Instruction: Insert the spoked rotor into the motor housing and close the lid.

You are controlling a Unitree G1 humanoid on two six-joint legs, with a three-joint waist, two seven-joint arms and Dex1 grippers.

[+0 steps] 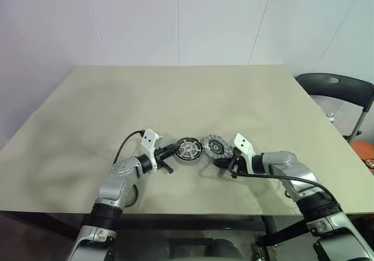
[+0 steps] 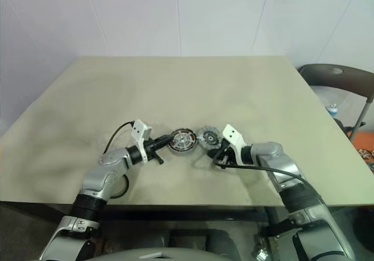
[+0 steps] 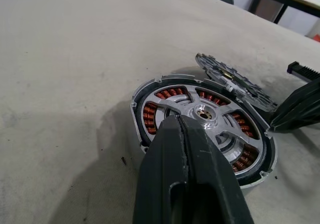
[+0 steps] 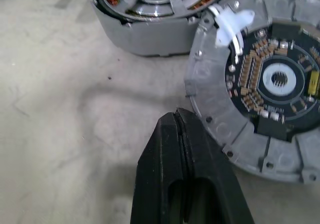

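Observation:
My right gripper needs to open, pinch the lid by its toothed rim (image 1: pixel 215 156) and flip it onto the motor housing, since it lies beside that housing with its circuit-board side up.
The motor housing (image 1: pixel 189 150) lies flat on the table, its copper windings ringing a silver centre. The spoked rotor (image 3: pixel 202 115) sits inside it, silver spokes and hub facing up. The lid (image 4: pixel 240 129) lies just to the housing's right with its circuit-board side up and its toothed rim leaning on the housing's edge. My left gripper (image 3: pixel 179 120) is shut and empty, its tip at the housing's left rim. Just off the lid's near edge, my right gripper (image 4: pixel 176 115) is shut and holds nothing.
The beige table (image 1: pixel 175 97) stretches far behind and to the left of the parts. A black chair (image 1: pixel 339 89) stands past the table's right edge. The table's front edge runs close under both arms.

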